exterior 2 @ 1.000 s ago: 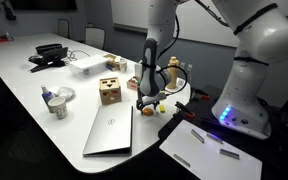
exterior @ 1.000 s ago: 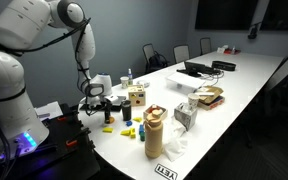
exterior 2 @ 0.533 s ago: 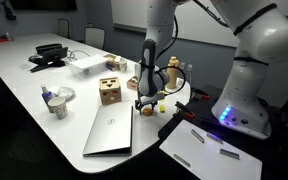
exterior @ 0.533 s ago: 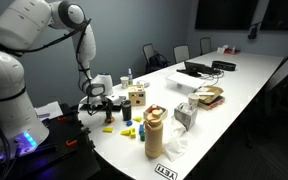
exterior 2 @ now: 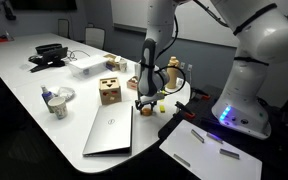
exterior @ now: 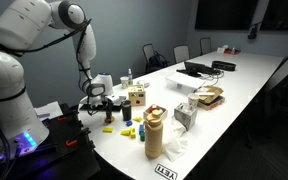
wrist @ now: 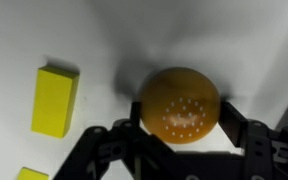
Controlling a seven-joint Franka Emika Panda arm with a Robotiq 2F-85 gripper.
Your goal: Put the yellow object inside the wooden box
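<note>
The open wooden box (exterior: pixel 157 110) is just behind the tall tan bottle. Next, my gripper needs to lift the round orange toy bun off the table, as it's too early to let go of it.
A round orange-yellow object (wrist: pixel 179 103) with a dotted top sits on the white table, right between my gripper's (wrist: pixel 181 128) two black fingers. The fingers touch it on both sides. In both exterior views the gripper (exterior: pixel 105 112) (exterior 2: pixel 145 106) is down at the table surface near the table's end. The wooden box (exterior: pixel 136 97) (exterior 2: pixel 109 92), a small pale cube with cut-out holes of different shapes, stands a short way from the gripper. The round object itself shows below the gripper in both exterior views.
A yellow rectangular block (wrist: pixel 54 100) lies beside the gripper, with another small yellow piece (wrist: pixel 29 175) near it. A tall tan bottle (exterior: pixel 155 133), a closed laptop (exterior 2: pixel 109 132), a flat brown tray (exterior: pixel 210 97) and crumpled wrappers (exterior: pixel 186 115) stand on the table.
</note>
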